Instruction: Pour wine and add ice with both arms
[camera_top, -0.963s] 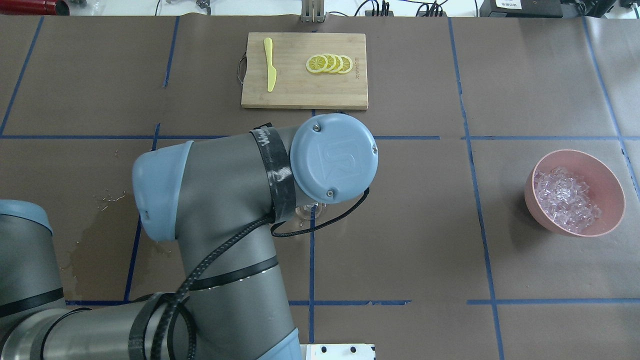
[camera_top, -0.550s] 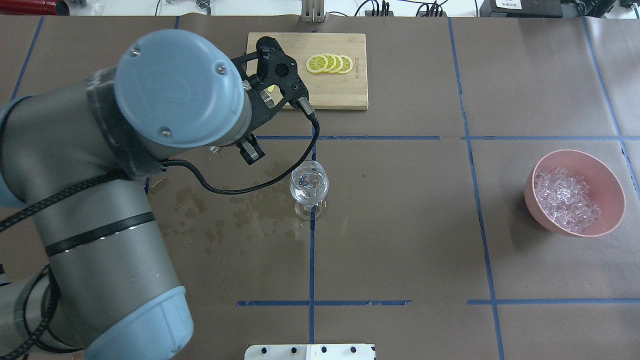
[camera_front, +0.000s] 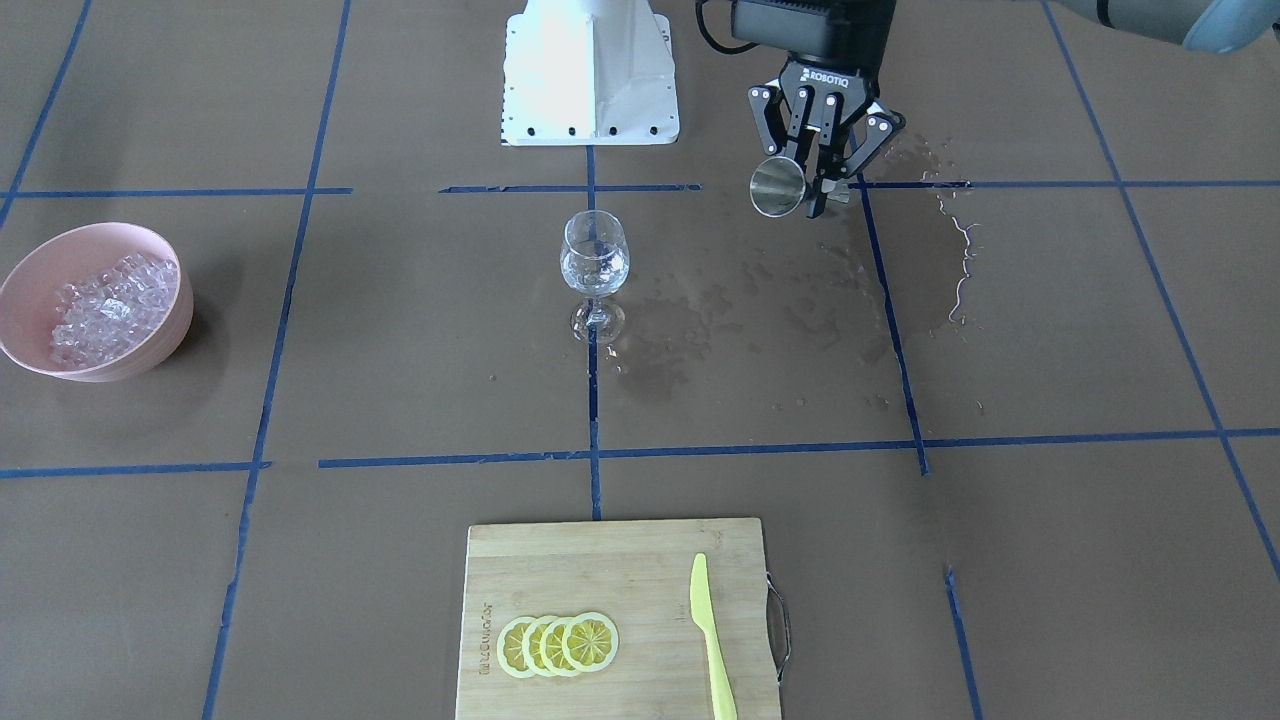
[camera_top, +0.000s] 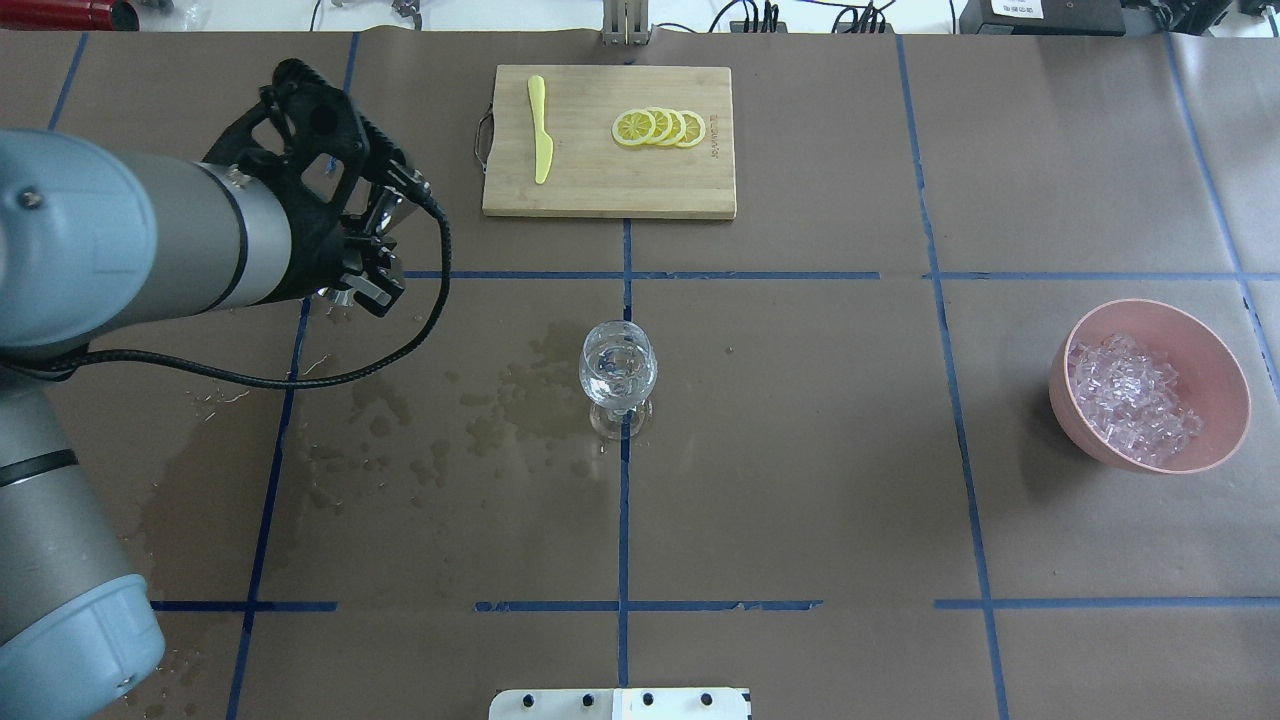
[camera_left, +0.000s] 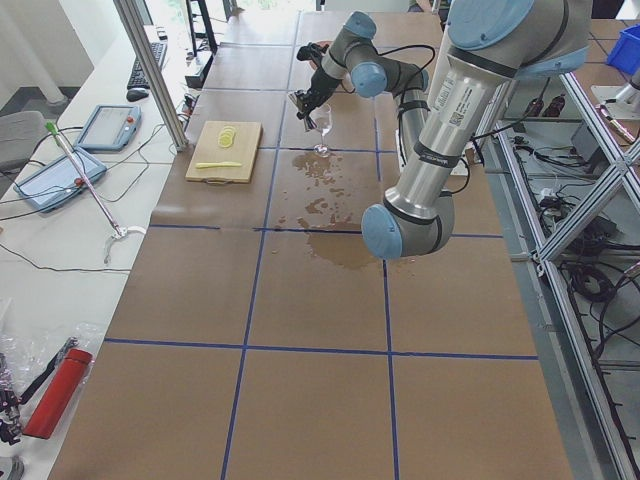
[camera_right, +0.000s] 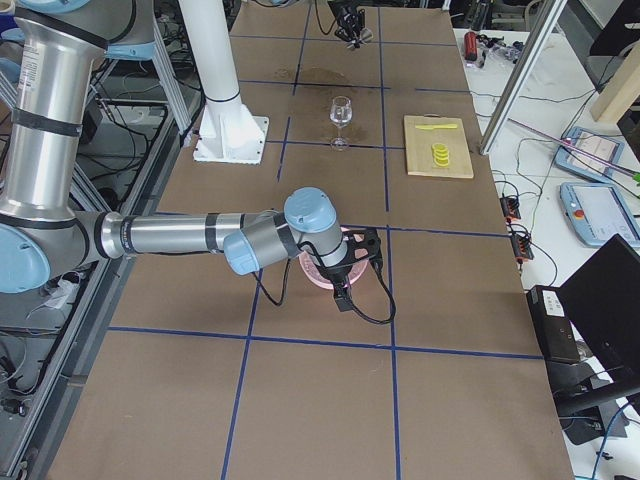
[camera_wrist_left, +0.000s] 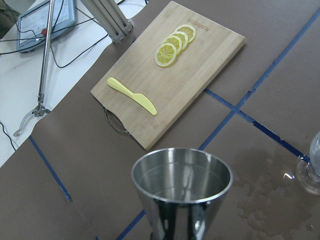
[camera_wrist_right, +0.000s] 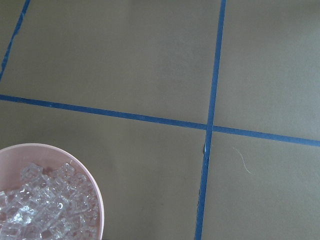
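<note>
Next, I set the steel jigger cup on the shiny wet streak (camera_front: 953, 305) next to the blue tape line with my left gripper.
My left gripper (camera_top: 372, 235) (camera_front: 812, 180) is shut on a steel jigger cup (camera_front: 778, 187) (camera_wrist_left: 181, 185), held in the air left of the wine glass (camera_top: 618, 372) (camera_front: 595, 262) and apart from it. The stemmed glass stands upright at the table's middle with clear wine (camera_front: 594, 272) in its bowl. The ice (camera_top: 1135, 400) (camera_wrist_right: 40, 210) is heaped in a pink bowl (camera_top: 1222, 352) (camera_front: 40, 262) at the right. My right gripper (camera_right: 348, 268) shows only in the exterior right view, beside the bowl. I cannot tell whether it is open or shut.
Wet spill patches (camera_top: 480, 410) (camera_front: 760, 300) darken the paper left of the glass. A bamboo cutting board (camera_top: 600, 190) with lemon slices (camera_top: 658, 128) and a yellow knife (camera_top: 540, 140) lies at the far middle. The white post base (camera_front: 590, 70) stands on the robot's side.
My left arm has swung from over the glass to the left and far side, carrying the cup away from the glass. The glass now shows fully.
</note>
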